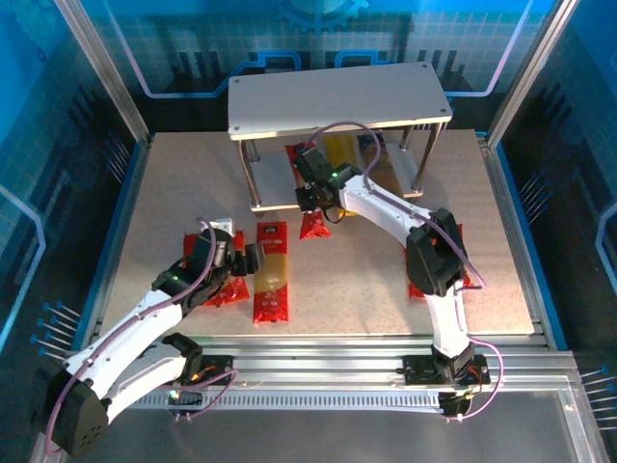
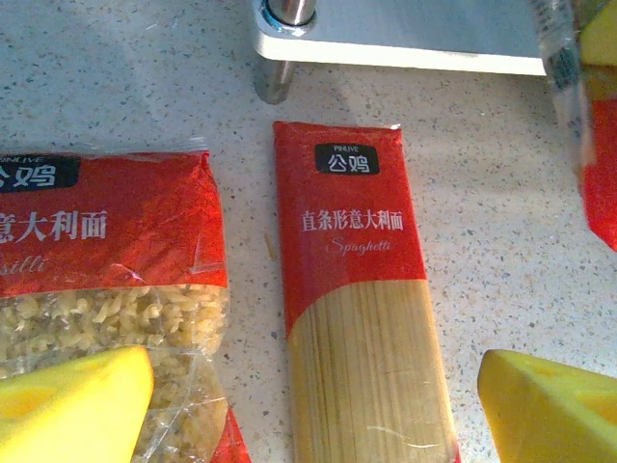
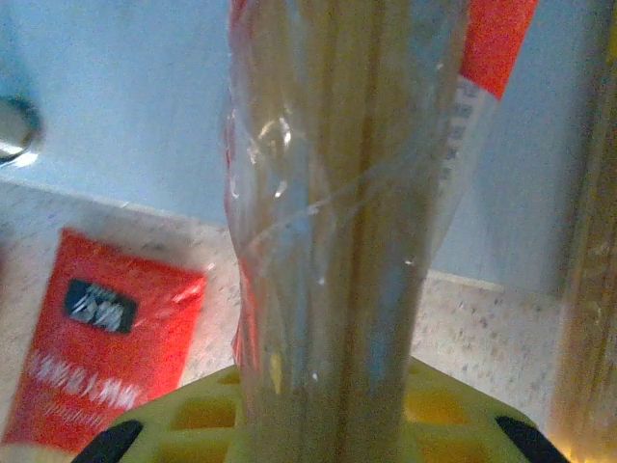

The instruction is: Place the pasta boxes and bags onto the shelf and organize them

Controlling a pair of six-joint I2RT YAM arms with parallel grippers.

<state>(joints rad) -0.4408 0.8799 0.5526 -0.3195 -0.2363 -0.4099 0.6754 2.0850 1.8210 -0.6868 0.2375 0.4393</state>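
My right gripper has the red spaghetti pack. It will let go of the pack on the lower board (image 1: pixel 308 177) beside the yellow pack.
The shelf (image 1: pixel 337 89) stands at the back. My right gripper (image 1: pixel 310 193) is shut on a red spaghetti pack (image 3: pixel 337 222) at the front edge of the lower board (image 1: pixel 275 198); the pack's red end (image 1: pixel 313 227) hangs over the table. A yellow pack (image 1: pixel 338 154) lies on the lower board. My left gripper (image 1: pixel 236 258) hovers open over a second red spaghetti pack (image 2: pixel 359 289), with a red bag (image 2: pixel 106 241) of short pasta just left of it. The left yellow fingertips (image 2: pixel 72 410) are apart, holding nothing. The dark blue pack is hidden.
Another red pack (image 1: pixel 455 262) lies partly under my right arm's forearm at the right. A silver shelf leg (image 2: pixel 280 58) stands just beyond the bag and spaghetti pack. Metal frame posts and blue walls enclose the table (image 1: pixel 174 183).
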